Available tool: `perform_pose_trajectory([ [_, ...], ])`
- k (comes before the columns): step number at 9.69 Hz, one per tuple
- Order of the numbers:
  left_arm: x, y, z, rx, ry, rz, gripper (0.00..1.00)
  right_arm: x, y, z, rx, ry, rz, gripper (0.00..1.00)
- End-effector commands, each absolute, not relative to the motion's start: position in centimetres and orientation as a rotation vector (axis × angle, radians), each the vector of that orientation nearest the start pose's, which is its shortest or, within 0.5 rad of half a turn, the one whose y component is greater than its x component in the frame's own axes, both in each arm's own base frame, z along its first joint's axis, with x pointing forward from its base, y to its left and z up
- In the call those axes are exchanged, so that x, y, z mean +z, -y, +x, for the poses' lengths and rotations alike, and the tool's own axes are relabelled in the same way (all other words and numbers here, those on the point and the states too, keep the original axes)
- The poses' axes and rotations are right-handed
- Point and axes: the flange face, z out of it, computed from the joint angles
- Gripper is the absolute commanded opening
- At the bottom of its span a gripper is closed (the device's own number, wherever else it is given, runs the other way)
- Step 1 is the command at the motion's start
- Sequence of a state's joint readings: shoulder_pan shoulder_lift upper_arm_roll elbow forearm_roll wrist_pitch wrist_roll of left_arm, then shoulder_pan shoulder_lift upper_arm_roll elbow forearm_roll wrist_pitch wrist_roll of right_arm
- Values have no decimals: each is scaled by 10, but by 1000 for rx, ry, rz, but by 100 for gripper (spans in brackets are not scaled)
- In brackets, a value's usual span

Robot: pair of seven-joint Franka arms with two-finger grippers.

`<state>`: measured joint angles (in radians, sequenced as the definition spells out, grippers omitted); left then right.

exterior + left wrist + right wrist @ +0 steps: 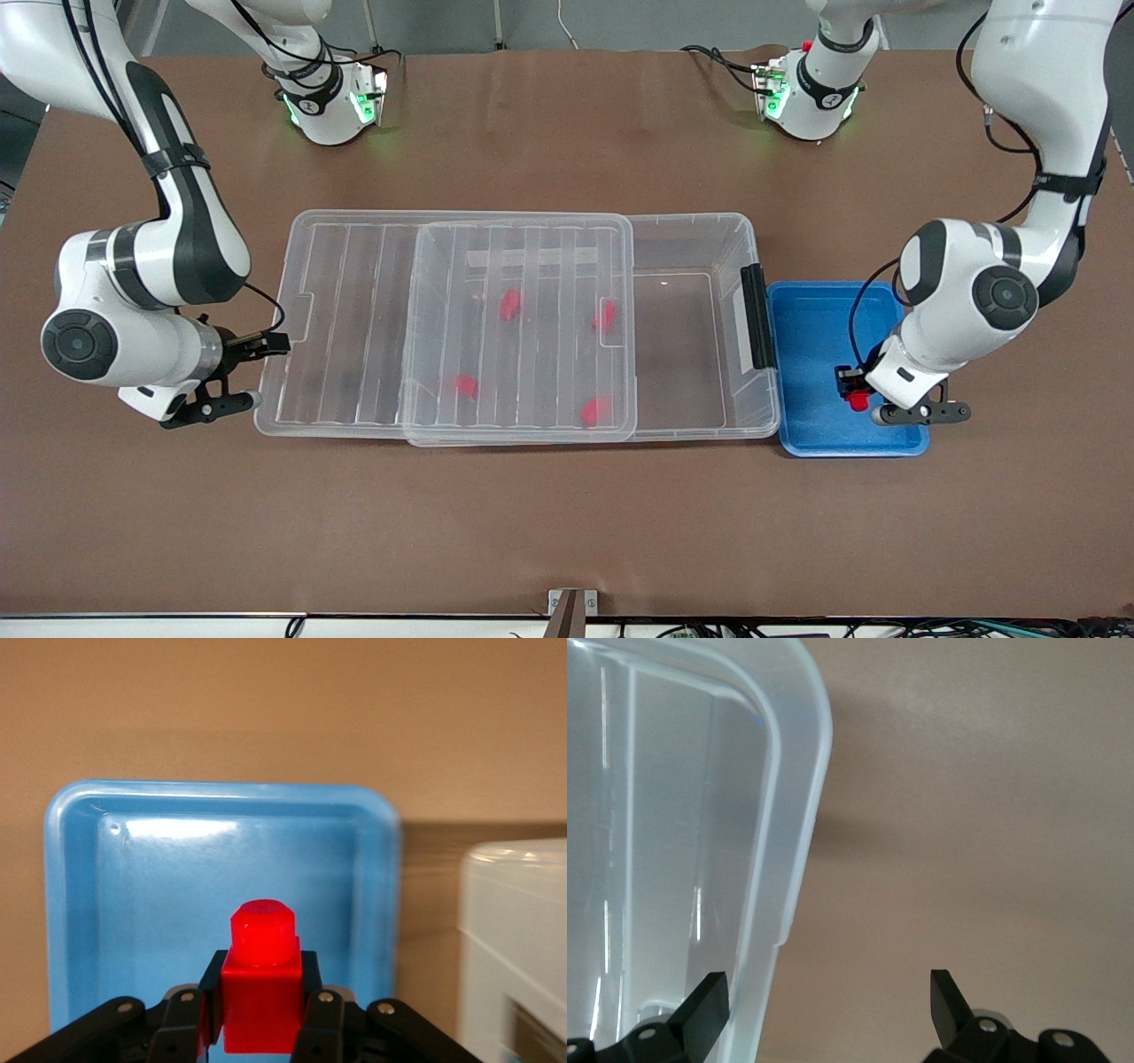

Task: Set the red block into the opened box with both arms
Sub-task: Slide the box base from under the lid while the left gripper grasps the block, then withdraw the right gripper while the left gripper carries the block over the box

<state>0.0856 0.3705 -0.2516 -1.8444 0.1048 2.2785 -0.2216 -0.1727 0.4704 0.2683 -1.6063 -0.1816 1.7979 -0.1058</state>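
Note:
My left gripper is going to release the red block inside the clear box (679,337), between the lid and the black clip.
My left gripper (852,391) (261,1014) is shut on a red block (857,401) (261,943), high over the blue tray (811,310) (80,904). The block's narrower end points away from the wrist. The clear box (700,226) (518,930) lies beside the tray, a black clip (757,316) on its end. Its ribbed lid (345,310) (793,806) is slid toward the right arm's end, leaving the part by the clip uncovered. Several red blocks (509,304) lie inside under the lid. My right gripper (246,374) (828,1001) is open, straddling the lid's end rim.
The brown table (567,532) stretches around the box and tray. The two arm bases (332,102) stand along the table's edge farthest from the front camera. A small metal bracket (573,611) sits at the table's edge nearest the front camera.

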Motion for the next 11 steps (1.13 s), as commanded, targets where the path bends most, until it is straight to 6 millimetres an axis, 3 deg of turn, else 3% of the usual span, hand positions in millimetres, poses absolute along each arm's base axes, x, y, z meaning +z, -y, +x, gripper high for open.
perform_pose_trajectory([
  [1,374,131,623,-18,54,-3147,0,360,-22,644,424,429,-3155,100],
  [3,384,192,607,33,192,-3162,0,375,-27,648,406,402,-3155,100],
  [4,382,218,598,46,241,-3166,0,402,-29,652,394,356,-3170,100],
  [5,378,246,587,59,272,-3161,0,434,-30,653,397,189,-3199,100],
  [7,358,284,573,105,284,-3157,0,524,-21,639,198,-151,-3244,100],
  [9,327,316,559,132,271,-3173,0,595,15,621,9,-301,-3230,100],
  [11,288,338,550,147,250,-3189,0,647,49,593,-88,-422,-3114,100],
])
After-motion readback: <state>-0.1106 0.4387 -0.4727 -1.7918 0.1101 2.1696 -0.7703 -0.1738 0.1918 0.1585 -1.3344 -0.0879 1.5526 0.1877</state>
